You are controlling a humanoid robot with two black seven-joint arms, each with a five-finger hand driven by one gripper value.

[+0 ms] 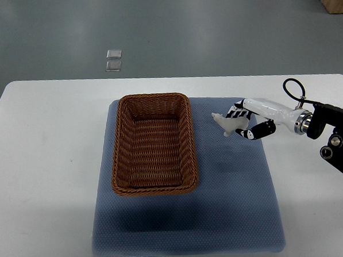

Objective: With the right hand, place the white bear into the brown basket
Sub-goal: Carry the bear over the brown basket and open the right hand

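Next, my right gripper releases its hold on the white bear and leaves it there, around the middle of the brown basket's bottom (149,150).
The brown wicker basket (153,143) sits on the left part of a blue mat (231,189), with nothing inside it. Right of the basket, my right hand (241,123) comes in from the right edge, its fingers curled around the small white toy (223,123). Part of the toy pokes out to the left of the hand, a short way from the basket's right rim. Whether the toy is lifted off the mat or resting on it is unclear. No left arm shows.
The mat lies on a white table (43,156) whose far edge meets a grey floor. Two small clear objects (113,60) lie on the floor beyond the table. A black cable (293,89) loops above my right wrist.
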